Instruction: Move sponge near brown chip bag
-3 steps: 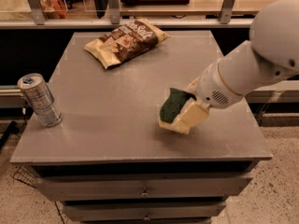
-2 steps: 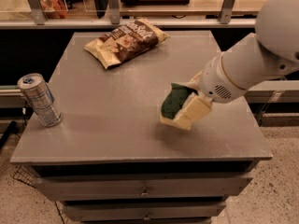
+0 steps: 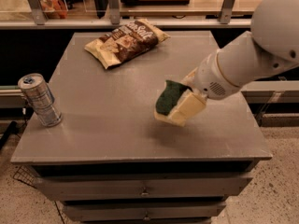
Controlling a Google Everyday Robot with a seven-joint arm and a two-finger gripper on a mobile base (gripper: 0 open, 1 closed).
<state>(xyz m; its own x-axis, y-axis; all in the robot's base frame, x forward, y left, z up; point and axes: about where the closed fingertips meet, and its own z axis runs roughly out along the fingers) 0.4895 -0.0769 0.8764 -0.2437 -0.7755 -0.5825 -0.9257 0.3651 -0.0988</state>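
Next, I set the sponge free from my gripper on the grey table (image 3: 147,52), right up against the near edge of the brown chip bag.
The sponge (image 3: 168,98), dark green on top with a pale yellow base, is tilted and held just above the grey table (image 3: 117,101) at its right middle. My gripper (image 3: 180,104) reaches in from the right on a white arm and is shut on the sponge, with a cream finger (image 3: 189,107) against its right side. The brown chip bag (image 3: 126,42) lies flat at the table's far edge, left of centre, well apart from the sponge.
A silver drink can (image 3: 40,100) stands upright near the table's left edge. Drawers (image 3: 145,189) run below the front edge. A shelf with metal posts (image 3: 112,6) stands behind the table.
The gripper has lifted the sponge slightly and carried it a little left and away from the front edge, toward the chip bag. The bag and can have not moved.
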